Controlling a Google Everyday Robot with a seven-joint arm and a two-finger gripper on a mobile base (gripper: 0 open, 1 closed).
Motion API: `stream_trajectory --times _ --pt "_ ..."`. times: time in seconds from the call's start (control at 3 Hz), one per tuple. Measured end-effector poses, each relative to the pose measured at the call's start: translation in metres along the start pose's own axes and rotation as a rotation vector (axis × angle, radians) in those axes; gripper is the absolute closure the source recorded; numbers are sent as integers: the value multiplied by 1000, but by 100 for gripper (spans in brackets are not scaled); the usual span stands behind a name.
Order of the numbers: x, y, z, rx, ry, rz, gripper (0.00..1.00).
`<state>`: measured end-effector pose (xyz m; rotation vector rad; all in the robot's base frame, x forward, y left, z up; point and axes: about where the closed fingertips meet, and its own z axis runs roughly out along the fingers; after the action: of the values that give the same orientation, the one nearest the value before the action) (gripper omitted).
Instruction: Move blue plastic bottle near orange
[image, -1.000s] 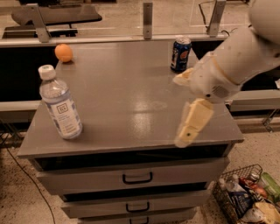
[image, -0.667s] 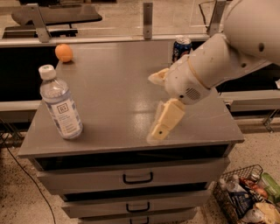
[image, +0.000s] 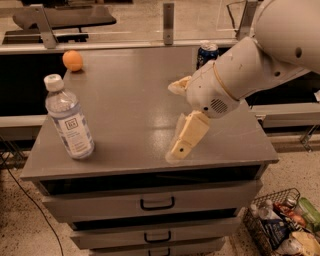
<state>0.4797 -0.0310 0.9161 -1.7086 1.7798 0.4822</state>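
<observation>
The plastic bottle has a pale label (image: 74, 130) below the white cap. My gripper needs to close on it to carry the bottle toward the orange.
The plastic bottle (image: 69, 119) stands upright near the front left corner of the grey cabinet top (image: 135, 100). It is clear, with a white cap and a pale label. The orange (image: 73, 60) lies at the back left corner, well behind the bottle. My gripper (image: 173, 121) hangs over the front middle of the top, to the right of the bottle and apart from it. Its cream fingers (image: 187, 137) are spread open and hold nothing.
A blue soda can (image: 206, 53) stands at the back right, partly behind my arm. The cabinet has drawers with dark handles (image: 157, 204) below. A wire basket (image: 282, 225) of packets sits on the floor at the right. A cable runs along the floor at the left.
My arm and gripper have moved left, from the right front edge toward the middle of the top. The bottle, orange and can have not moved.
</observation>
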Motion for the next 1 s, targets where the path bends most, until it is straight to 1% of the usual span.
stream_trajectory --times 0.33,0.67,1.0 --pt "-6 2 14 10 -37 0 0" --pt "-29 -1 54 -3 -144 -17 0" --pt "-60 -7 99 -19 -266 -36 0"
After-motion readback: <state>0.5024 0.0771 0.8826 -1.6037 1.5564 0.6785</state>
